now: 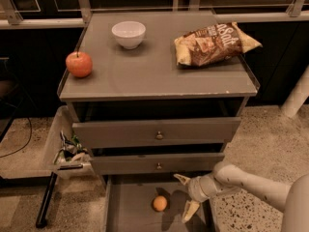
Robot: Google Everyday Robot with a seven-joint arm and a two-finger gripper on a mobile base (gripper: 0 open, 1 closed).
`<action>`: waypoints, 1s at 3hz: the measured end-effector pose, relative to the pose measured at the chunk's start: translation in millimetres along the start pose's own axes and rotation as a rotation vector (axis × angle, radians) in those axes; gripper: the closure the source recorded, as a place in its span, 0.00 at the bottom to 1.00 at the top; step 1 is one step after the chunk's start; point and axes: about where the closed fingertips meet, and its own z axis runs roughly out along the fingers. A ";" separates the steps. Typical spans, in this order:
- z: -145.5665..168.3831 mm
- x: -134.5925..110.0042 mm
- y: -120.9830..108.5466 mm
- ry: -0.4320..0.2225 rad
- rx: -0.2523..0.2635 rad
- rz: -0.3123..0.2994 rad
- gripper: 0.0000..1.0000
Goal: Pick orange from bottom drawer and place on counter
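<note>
The middle of the orange (160,204) in the bottom drawer will get my gripper closed around it, with one finger on the orange's side toward the shut drawers.
The orange (160,203) lies on the floor of the pulled-out bottom drawer (130,211), near its middle. My gripper (186,195) is just to the right of the orange, low over the drawer, with its two pale fingers spread apart and nothing between them. One fingertip (181,179) points up-left, the other points down. The arm reaches in from the lower right. The counter (154,71) is above, a flat grey top.
On the counter stand a red apple (79,64) at the left, a white bowl (128,34) at the back and a chip bag (215,43) at the right. Two shut drawers with knobs (159,136) sit above. A bin with wrappers (67,151) hangs at the left.
</note>
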 end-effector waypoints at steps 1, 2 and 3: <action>18.7 6.6 -1.2 -0.049 0.030 0.022 0.00; 50.4 17.3 -8.2 -0.151 0.071 0.053 0.00; 81.7 29.2 -17.2 -0.232 0.091 0.085 0.00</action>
